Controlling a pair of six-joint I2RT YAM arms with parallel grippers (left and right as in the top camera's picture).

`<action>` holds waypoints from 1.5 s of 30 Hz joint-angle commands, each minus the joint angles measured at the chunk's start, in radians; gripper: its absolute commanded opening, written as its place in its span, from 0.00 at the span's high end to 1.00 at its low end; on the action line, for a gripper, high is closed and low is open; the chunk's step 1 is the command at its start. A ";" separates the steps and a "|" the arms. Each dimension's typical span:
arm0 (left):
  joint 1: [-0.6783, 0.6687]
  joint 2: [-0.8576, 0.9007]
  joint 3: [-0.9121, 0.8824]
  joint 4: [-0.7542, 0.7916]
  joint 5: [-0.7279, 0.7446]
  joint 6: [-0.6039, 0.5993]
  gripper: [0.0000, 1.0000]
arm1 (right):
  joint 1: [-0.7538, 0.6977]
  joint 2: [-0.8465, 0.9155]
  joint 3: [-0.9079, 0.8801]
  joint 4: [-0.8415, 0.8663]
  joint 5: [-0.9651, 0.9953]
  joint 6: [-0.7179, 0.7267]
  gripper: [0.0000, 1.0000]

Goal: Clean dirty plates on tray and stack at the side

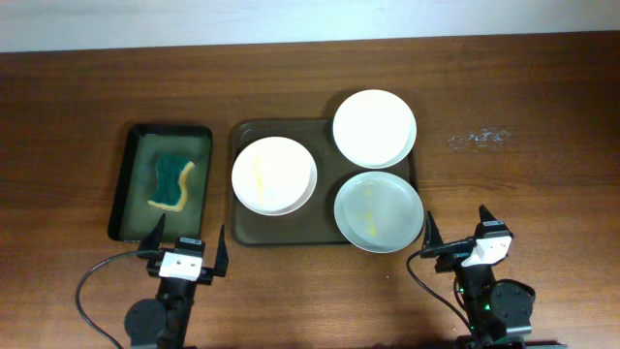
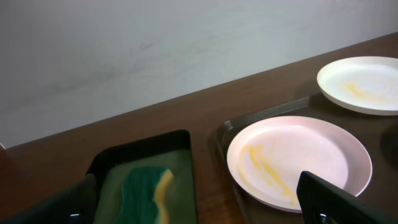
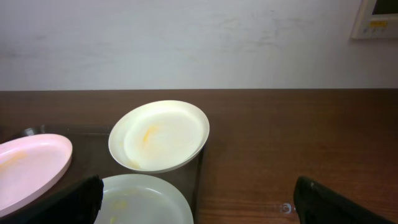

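Observation:
Next, my left gripper moves to the sponge in the narrow black tray and closes on the middle of its green side (image 1: pixel 170 179) (image 2: pixel 140 194).
Three plates lie on the dark olive-brown tray (image 1: pixel 254 231): a pale pink plate (image 1: pixel 274 175) with a yellow smear at the left, a white plate (image 1: pixel 375 128) over the far right corner, and a pale grey-green plate (image 1: pixel 379 211) with a yellow smear at the near right. My left gripper (image 1: pixel 186 249) is open and empty, near the table's front edge below the sponge tray. My right gripper (image 1: pixel 458 231) is open and empty, right of the grey-green plate. The left wrist view shows the smeared plate (image 2: pixel 298 162); the right wrist view shows the far plate (image 3: pixel 160 136) and the grey-green one (image 3: pixel 140 200).
A narrow black tray (image 1: pixel 131 184) left of the big tray holds a green and yellow sponge (image 1: pixel 172 182), also in the left wrist view (image 2: pixel 146 193). A whitish smudge (image 1: pixel 480 138) marks the wood table at the right. A wall runs behind the table.

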State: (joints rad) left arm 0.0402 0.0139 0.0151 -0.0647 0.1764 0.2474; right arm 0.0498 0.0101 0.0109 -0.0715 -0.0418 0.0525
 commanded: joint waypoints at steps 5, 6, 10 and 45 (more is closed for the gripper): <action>-0.005 -0.007 -0.006 0.000 0.003 0.016 0.01 | 0.009 -0.006 -0.005 -0.004 0.002 0.007 0.02; -0.005 -0.007 -0.006 0.000 0.003 0.016 0.00 | 0.009 -0.006 -0.005 -0.004 0.002 0.007 0.02; -0.005 -0.007 -0.006 0.000 0.003 0.016 0.01 | 0.009 -0.006 -0.005 -0.004 0.002 0.007 0.01; -0.005 -0.007 -0.006 -0.012 -0.117 0.054 0.01 | 0.009 -0.006 -0.005 -0.004 0.002 0.007 0.01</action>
State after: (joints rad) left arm 0.0395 0.0139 0.0147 -0.0723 0.0875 0.2806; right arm 0.0498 0.0101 0.0109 -0.0715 -0.0418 0.0532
